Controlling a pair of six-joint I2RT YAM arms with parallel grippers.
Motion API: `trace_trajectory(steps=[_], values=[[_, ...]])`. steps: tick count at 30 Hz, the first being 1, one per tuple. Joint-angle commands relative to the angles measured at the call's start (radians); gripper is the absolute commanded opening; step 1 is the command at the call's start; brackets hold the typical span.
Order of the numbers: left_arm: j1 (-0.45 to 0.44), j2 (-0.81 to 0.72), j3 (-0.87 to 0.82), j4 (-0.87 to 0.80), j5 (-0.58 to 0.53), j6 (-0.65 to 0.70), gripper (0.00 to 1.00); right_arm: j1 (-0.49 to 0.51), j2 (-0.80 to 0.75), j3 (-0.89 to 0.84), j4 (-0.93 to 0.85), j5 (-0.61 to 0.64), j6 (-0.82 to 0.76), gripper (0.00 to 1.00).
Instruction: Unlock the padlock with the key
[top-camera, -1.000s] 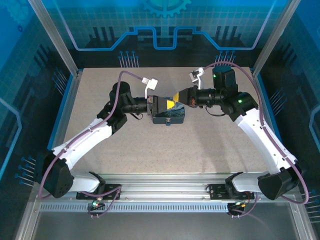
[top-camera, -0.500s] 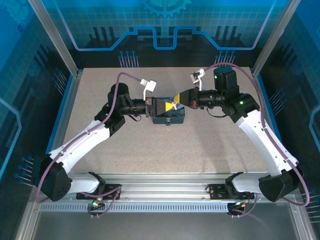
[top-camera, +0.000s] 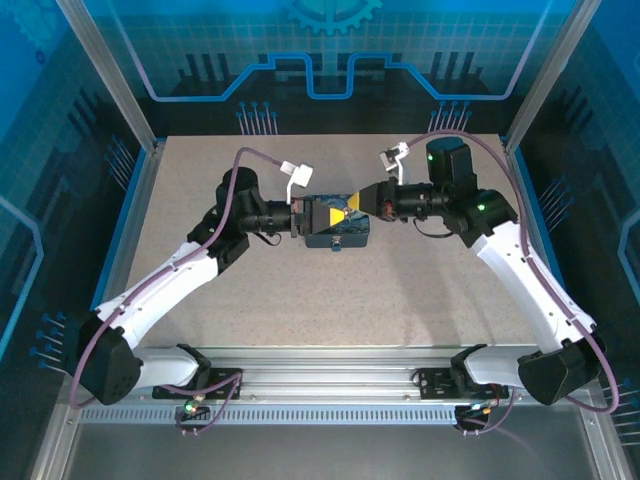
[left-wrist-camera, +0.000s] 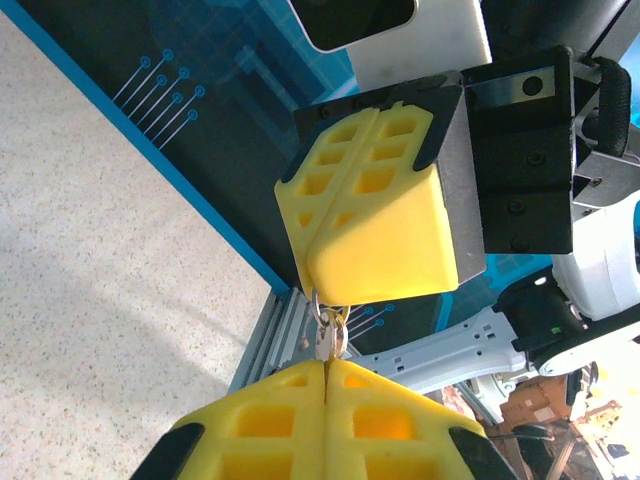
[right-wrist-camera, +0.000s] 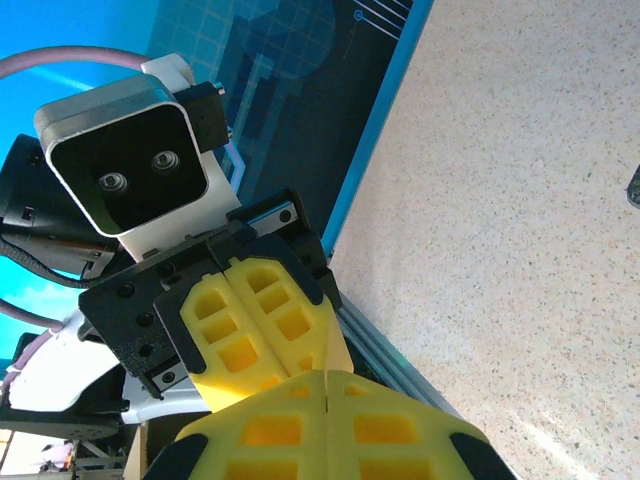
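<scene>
My right gripper is pinching only the edge of the key ring, so it should open and grip closer to the key (left-wrist-camera: 327, 338) before my left gripper opens.
My two grippers meet tip to tip in mid-air above the middle of the table. The left gripper (top-camera: 348, 209) (left-wrist-camera: 328, 364) is shut on a small silver key (left-wrist-camera: 331, 341), whose top shows just above its yellow fingertips. A thin key ring (left-wrist-camera: 319, 303) runs from the key up into the seam of the right gripper (top-camera: 364, 205) (right-wrist-camera: 328, 373), which is shut on it. From the right wrist view, the left gripper's yellow pads (right-wrist-camera: 250, 320) touch my own tips and hide the key. A dark blue box with a latch stands on the table right below both grippers.
The speckled beige table (top-camera: 400, 290) is walled by blue panels and aluminium posts (top-camera: 105, 70). A metal rail (top-camera: 330, 365) runs along the near edge between the arm bases. A dark object (right-wrist-camera: 634, 186) sits at the right edge of the right wrist view.
Both grippers have shifted slightly toward the near edge while staying tip to tip. The left jaws have tightened a little on the key.
</scene>
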Motion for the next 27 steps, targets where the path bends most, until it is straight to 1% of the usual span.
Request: trace_trajectory(steps=[1,3,4,5,7,10,13,15,16,18,20,24,27], values=[[0.009,-0.024,0.021,-0.09,0.002,0.043,0.0,-0.031,-0.043,-0.017,0.014,-0.009,-0.023,0.08],[0.009,-0.019,0.048,-0.147,0.005,0.069,0.0,-0.036,-0.056,-0.035,0.012,0.004,-0.037,0.27],[0.01,-0.015,0.067,-0.19,0.007,0.087,0.0,-0.042,-0.063,-0.047,0.014,0.011,-0.044,0.34],[0.009,-0.01,0.09,-0.241,0.01,0.112,0.0,-0.047,-0.072,-0.058,0.023,0.009,-0.053,0.38],[0.008,0.002,0.138,-0.346,0.024,0.158,0.0,-0.059,-0.084,-0.089,0.048,-0.008,-0.064,0.39],[0.008,0.021,0.21,-0.496,0.068,0.235,0.0,-0.067,-0.097,-0.136,0.113,-0.051,-0.068,0.34],[0.008,0.037,0.268,-0.599,0.12,0.295,0.0,-0.064,-0.104,-0.182,0.196,-0.11,-0.061,0.32],[0.009,0.05,0.305,-0.653,0.146,0.318,0.0,-0.052,-0.105,-0.197,0.24,-0.146,-0.06,0.33],[0.009,0.058,0.325,-0.678,0.158,0.331,0.0,-0.041,-0.107,-0.199,0.254,-0.156,-0.063,0.35],[0.008,0.067,0.346,-0.701,0.17,0.343,0.0,-0.023,-0.111,-0.198,0.263,-0.166,-0.081,0.44],[0.009,0.07,0.356,-0.702,0.178,0.343,0.0,-0.008,-0.115,-0.2,0.268,-0.167,-0.087,0.49],[0.008,0.075,0.363,-0.699,0.195,0.337,0.0,-0.001,-0.137,-0.223,0.313,-0.178,-0.074,0.49],[0.008,0.076,0.362,-0.69,0.197,0.332,0.0,0.008,-0.14,-0.22,0.324,-0.197,-0.071,0.43]])
